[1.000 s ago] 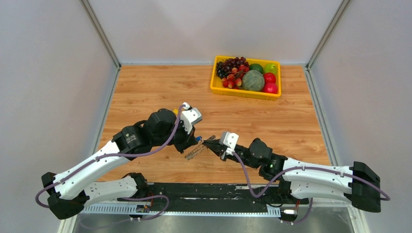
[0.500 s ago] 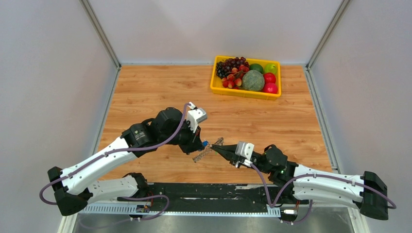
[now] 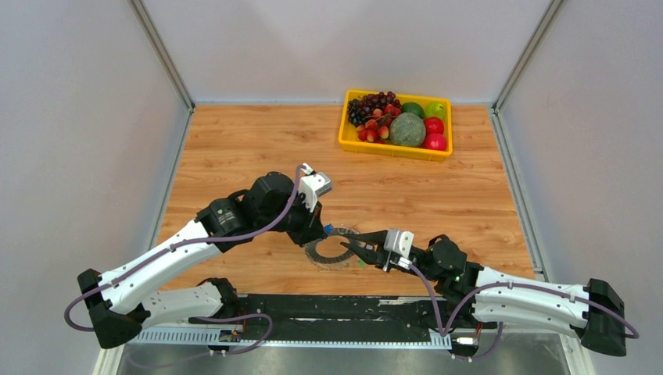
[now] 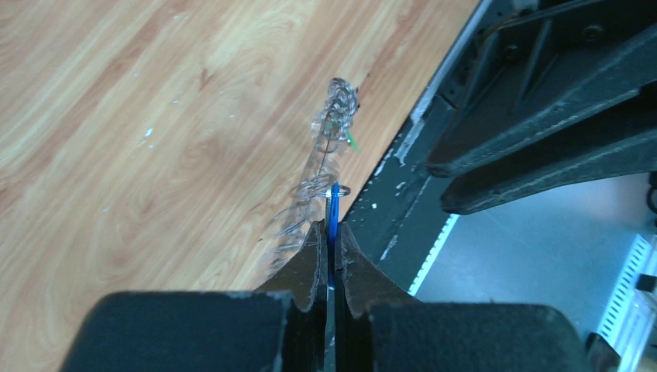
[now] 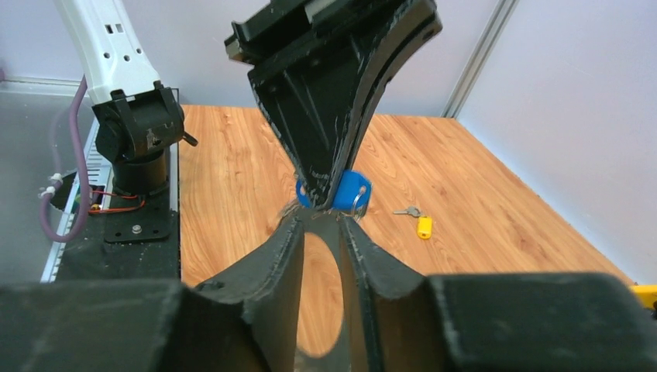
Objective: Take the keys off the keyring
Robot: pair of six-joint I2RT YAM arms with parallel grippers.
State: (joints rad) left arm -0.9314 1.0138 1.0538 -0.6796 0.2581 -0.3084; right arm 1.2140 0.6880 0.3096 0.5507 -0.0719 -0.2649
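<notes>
My right gripper should open and pinch the silvery loop at the blue head (image 5: 359, 200), because its fingers are still short of the loop, with nothing between them.
My left gripper (image 3: 320, 232) is shut on the blue head of a key (image 3: 329, 229), seen pinched between its jaws in the left wrist view (image 4: 333, 211). That key hangs on the dark grey keyring (image 3: 327, 258), whose silvery loops (image 4: 321, 167) run away edge-on. A green key head (image 4: 352, 142) hangs on the ring's far part. My right gripper (image 3: 347, 245) nears the ring from the right, and its fingertips (image 5: 349, 229) are parted just short of the blue key (image 5: 350, 188), with nothing between them. A yellow-headed key (image 5: 423, 226) lies loose on the wood.
A yellow basket (image 3: 344, 134) full of fruit stands at the back right of the wooden table (image 3: 234, 148). The black base rail (image 3: 336, 308) runs along the near edge, just below the grippers. Grey walls close the left and right sides.
The right gripper drew back to the right and a little toward the near edge. The left gripper shifted right with the blue key. The ring turned from edge-on to flatter.
</notes>
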